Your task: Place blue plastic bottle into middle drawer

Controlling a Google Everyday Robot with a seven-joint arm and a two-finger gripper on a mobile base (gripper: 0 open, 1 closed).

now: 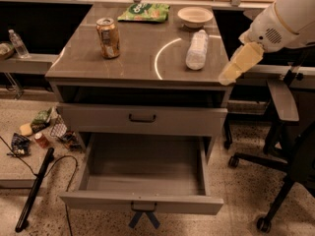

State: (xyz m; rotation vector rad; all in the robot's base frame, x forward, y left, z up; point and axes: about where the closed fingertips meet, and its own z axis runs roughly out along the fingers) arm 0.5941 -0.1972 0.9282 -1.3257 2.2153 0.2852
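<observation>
I need to bring my gripper to the middle of the blue plastic bottle (197, 52), between its cap and its bottom end, and close it around the bottle there.
The pale blue plastic bottle (198, 49) lies on its side on the right part of the grey cabinet top (138, 58), cap pointing away from me. A drawer (142, 203) is pulled wide open below, empty inside, with crossed dark-blue tape on the floor beneath its front handle. My gripper (240, 63), cream-coloured on a white arm, hangs off the cabinet's right front corner. It is to the right of the bottle, a little nearer to me, and apart from it. It holds nothing that I can see.
A soda can (108, 38) stands on the left of the top. A green snack bag (144, 12) and a white bowl (195, 16) sit at the back. The upper drawer (142, 118) with a plain black handle is shut. An office chair (290, 146) stands to the right, and litter (47, 132) lies on the floor to the left.
</observation>
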